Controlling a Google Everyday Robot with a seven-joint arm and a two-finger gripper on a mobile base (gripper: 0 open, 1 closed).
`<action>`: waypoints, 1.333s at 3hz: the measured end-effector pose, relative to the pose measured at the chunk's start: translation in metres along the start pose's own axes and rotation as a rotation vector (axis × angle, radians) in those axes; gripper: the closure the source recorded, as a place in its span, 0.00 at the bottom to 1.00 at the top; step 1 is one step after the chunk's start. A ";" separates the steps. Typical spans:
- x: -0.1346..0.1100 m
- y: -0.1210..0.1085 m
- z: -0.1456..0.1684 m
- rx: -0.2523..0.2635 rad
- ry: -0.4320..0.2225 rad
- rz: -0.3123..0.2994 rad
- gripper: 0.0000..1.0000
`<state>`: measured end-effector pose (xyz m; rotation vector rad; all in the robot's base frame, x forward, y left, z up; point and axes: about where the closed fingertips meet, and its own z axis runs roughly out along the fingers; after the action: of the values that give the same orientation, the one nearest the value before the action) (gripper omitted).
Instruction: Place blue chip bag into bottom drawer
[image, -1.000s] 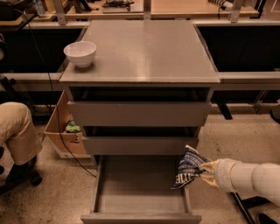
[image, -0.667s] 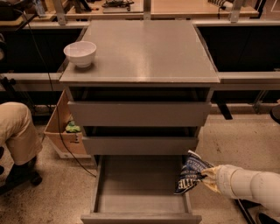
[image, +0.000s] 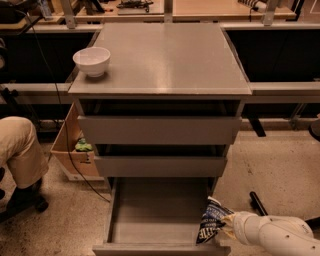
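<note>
I need to release the blue chip bag near the middle of the open bottom drawer's grey bottom (image: 175, 219).
The blue chip bag (image: 212, 226) is dark blue with white lettering and hangs at the right front corner of the open bottom drawer (image: 155, 212), over its right wall. My gripper (image: 228, 223) comes in from the lower right on a white arm and is shut on the bag's right edge. The drawer is pulled out, a wide shallow grey tray with nothing lying on its floor. The two upper grey drawers (image: 160, 130) are pushed in.
A white bowl (image: 92, 61) stands on the cabinet top at its left edge. A cardboard box (image: 75, 150) sits on the floor left of the cabinet. A person's knee (image: 17, 150) is at far left. A dark bar (image: 259, 202) lies on the floor right of the drawer.
My gripper has lowered with the blue chip bag, moving it down toward the front right corner of the open bottom drawer.
</note>
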<state>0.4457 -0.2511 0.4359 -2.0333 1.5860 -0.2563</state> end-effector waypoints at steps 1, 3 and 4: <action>0.019 0.032 0.057 -0.034 -0.011 0.007 1.00; 0.008 0.044 0.146 -0.001 -0.077 0.014 1.00; -0.009 0.038 0.191 0.046 -0.117 0.028 1.00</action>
<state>0.5002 -0.1920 0.2582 -1.9531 1.5216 -0.1594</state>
